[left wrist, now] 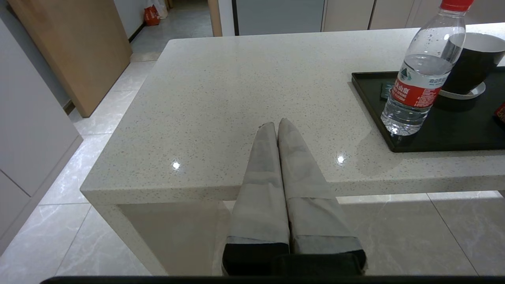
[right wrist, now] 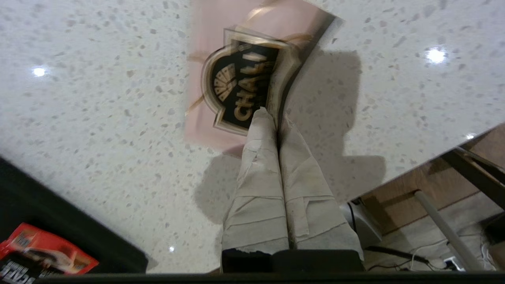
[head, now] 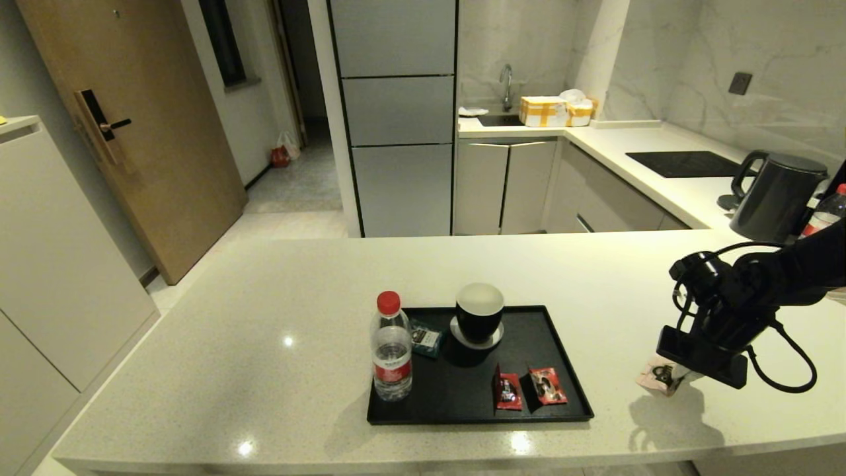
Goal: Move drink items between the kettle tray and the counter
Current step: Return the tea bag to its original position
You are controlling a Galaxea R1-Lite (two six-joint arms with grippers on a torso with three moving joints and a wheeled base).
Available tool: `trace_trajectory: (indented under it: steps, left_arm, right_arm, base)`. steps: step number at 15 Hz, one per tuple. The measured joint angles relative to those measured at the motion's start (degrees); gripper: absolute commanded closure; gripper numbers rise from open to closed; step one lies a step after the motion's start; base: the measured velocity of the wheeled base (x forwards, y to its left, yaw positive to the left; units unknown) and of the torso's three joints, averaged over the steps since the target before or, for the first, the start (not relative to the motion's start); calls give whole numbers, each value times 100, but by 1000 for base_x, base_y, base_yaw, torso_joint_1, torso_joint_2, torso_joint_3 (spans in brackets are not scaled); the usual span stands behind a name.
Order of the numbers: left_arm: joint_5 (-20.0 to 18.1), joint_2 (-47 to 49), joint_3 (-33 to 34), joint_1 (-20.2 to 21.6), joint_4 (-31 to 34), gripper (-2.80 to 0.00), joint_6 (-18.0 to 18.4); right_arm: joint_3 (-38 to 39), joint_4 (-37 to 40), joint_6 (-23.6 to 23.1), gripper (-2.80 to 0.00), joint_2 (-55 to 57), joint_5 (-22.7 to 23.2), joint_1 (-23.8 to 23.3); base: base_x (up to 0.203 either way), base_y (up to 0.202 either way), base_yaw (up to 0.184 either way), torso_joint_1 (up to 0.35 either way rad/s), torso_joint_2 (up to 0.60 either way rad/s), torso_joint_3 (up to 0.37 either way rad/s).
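Note:
The robot's right gripper needs to let go of the pale pink sachet on the black kettle tray [head: 533, 334] between the saucer and the tray's edge.
The water bottle [head: 392, 357] [left wrist: 418, 75] with red cap and label stands upright in the near left corner of the black kettle tray [head: 568, 370] [left wrist: 434, 134]. Right of the tray, the pale pink sachet [head: 654, 377] [right wrist: 221, 59] with a black logo hangs tilted just above the speckled counter [head: 264, 317], casting a shadow on it. My right gripper [head: 681, 377] [right wrist: 276, 114] is shut on the sachet's edge. My left gripper [left wrist: 276, 123] is shut and empty, held before the counter's front edge, left of the tray, out of the head view.
On the tray stand a black cup [head: 479, 312] on a saucer, two red sachets [head: 507, 390] [head: 547, 385] and a dark teal packet [head: 426, 338]. A dark kettle [head: 776, 195], another bottle [head: 826, 211] and a black hob [head: 687, 163] are at the back right.

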Motion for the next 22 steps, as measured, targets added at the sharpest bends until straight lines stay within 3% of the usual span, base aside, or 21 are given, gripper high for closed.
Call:
trace_trajectory:
  steps: [3,6,9,13,17,22]
  left_arm:
    - [2,0,0,5,0,0,2]
    - [0,0,0,0,0,0,0]
    - [0,0,0,0,0,0,0]
    - [2,0,0,5,0,0,1]
    - [2,0,0,0,0,0,-1]
    - [1,0,0,5,0,0,0]
  right_arm:
    - [-11,46,-61,0,-410,-11,158]
    - [-164,101,-105,0,-793,-50,714]
    - [-895,709,-227,0,-892,-56,1343]
    - [-2064,1512,-835,0,-383,-59,2056]
    - [-2591,1575,-1026,0,454,-47,2274]
    - [-2527,1140,-1168,0,762,-86,2300]
  base:
    - [0,0,0,0,0,0]
    - [0,0,0,0,0,0]
    - [0,0,0,0,0,0]
    - [0,0,0,0,0,0]
    - [0,0,0,0,0,0]
    - [0,0,0,0,0,0]
